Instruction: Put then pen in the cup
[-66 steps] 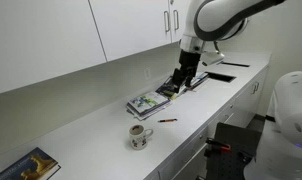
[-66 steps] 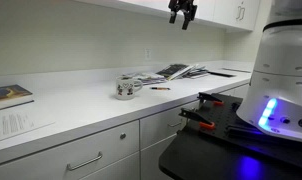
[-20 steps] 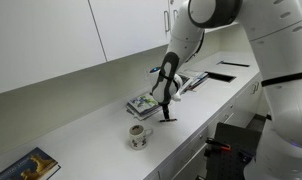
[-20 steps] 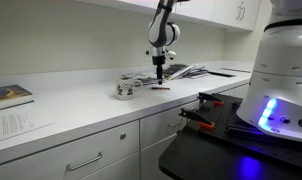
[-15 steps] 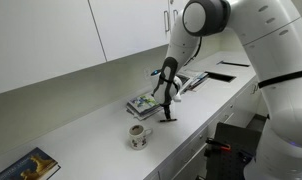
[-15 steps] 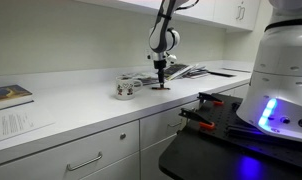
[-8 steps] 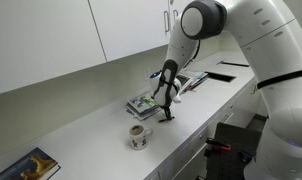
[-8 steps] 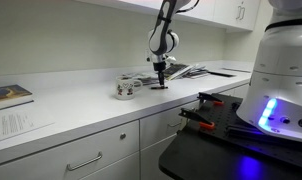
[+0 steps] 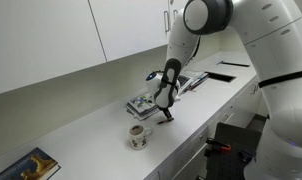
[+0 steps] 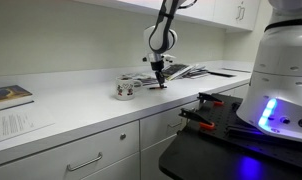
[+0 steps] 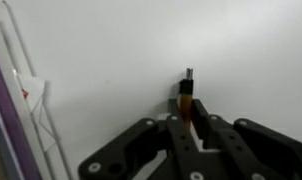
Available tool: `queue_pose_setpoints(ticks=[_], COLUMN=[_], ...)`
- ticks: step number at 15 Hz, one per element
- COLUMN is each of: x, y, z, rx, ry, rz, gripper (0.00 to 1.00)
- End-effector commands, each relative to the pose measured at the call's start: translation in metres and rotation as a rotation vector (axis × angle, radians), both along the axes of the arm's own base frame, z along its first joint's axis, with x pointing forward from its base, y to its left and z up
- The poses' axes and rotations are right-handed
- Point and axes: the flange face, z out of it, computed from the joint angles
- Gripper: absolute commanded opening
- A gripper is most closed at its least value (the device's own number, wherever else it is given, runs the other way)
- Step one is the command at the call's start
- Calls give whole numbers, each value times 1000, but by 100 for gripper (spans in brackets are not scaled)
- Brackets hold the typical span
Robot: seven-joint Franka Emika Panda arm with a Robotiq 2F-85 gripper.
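Note:
Next, my gripper will lift the pen and carry it over to the white cup (image 9: 138, 132) on the counter; it's too early to open here, away from the cup.
The pen (image 11: 187, 88) is a thin dark stick with an orange-brown tint. In the wrist view it stands out between my black fingers over the white counter. My gripper (image 11: 188, 108) is shut on it. In both exterior views the gripper (image 9: 166, 114) (image 10: 159, 79) points down, just above the counter, to the right of the cup. The cup (image 9: 139, 136) (image 10: 125, 88) is a small squat white mug with a dark pattern and stands upright on the counter. The pen itself shows as a thin dark stick at the gripper's tips in both exterior views.
A stack of magazines (image 9: 149, 102) lies just behind the gripper, and its edge (image 11: 16, 100) shows at the left of the wrist view. A book (image 9: 31, 165) (image 10: 9, 95) and paper sheets (image 10: 16, 124) lie farther along the counter. Wall cabinets hang above.
The jaws have shut on the pen, which lay on the counter before. The gripper has come down a long way. The cup has not moved.

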Motion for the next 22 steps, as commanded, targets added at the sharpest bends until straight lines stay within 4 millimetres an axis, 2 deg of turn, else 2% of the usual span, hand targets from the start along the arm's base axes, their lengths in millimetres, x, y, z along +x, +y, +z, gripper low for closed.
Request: queue_pose_setpoints(ticks=[1, 2, 5, 7, 10, 13, 15, 18, 22], x=[-23, -15, -16, -16, -20, -23, -24, -22, -20], y=[16, 21, 54, 92, 153, 198, 209, 211, 220], z=[50, 51, 79, 82, 75, 80, 89, 106, 118], rx=[-103, -171, -334, -431, -485, -528, -588, -659, -650], ry=[85, 87, 96, 99, 37, -51, -93, -150, -180], rz=[148, 167, 280, 373, 456, 493, 495, 471, 478], gripper=[5, 5, 5, 5, 5, 5, 5, 5, 5])
